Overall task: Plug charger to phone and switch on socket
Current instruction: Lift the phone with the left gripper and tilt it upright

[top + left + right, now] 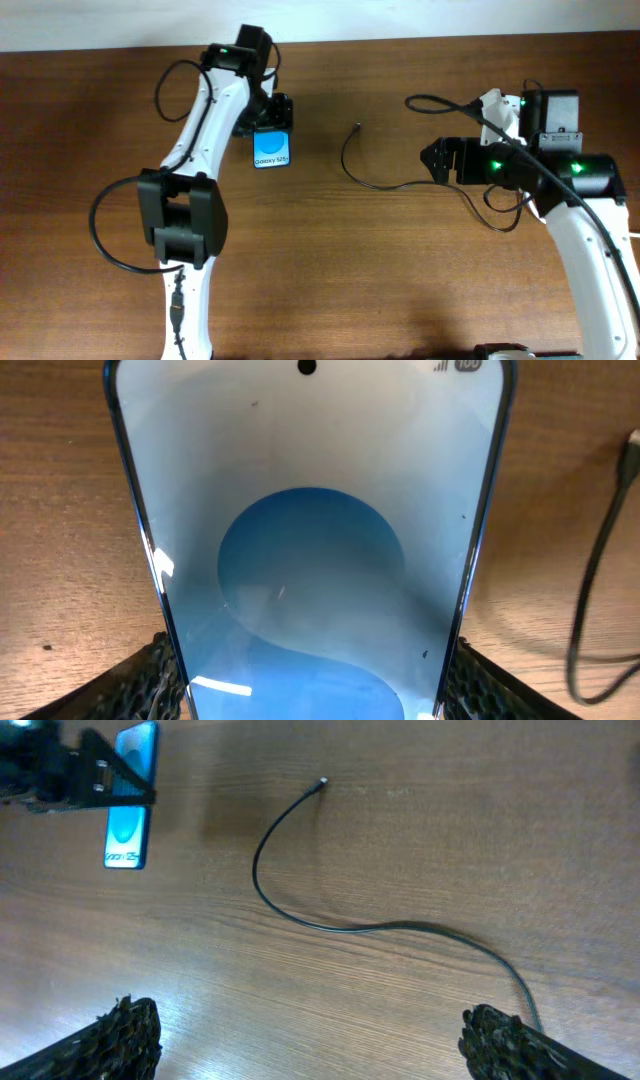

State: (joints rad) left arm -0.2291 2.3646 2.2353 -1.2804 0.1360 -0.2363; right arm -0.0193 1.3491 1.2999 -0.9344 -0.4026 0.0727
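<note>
Next, I close my right gripper on the phone's loose end (pixel 271 160) (pixel 124 857), which sticks out from my left gripper, so that I can take the phone over.
The phone (pixel 272 150) with its bright blue screen sits between the fingers of my left gripper (pixel 270 125) at the upper middle-left. In the left wrist view the phone (pixel 310 540) fills the frame, and the gripper (pixel 310 695) is shut on its edges. The charger (pixel 385 183), a thin black cable, curves across the table with its plug tip (pixel 358 126) free. It shows in the right wrist view (pixel 300 915) with its tip (pixel 322 782), and at the right edge of the left wrist view (pixel 600 580). My right gripper (pixel 440 160) is open and empty, right of the cable; its fingers (pixel 310 1040) are wide apart. The socket is hidden.
The wooden table (pixel 360 280) spans all views. Thicker black robot cables (pixel 100 230) (pixel 440 102) loop beside the left arm and by the right arm. The phone and the left gripper show in the right wrist view (pixel 130 805).
</note>
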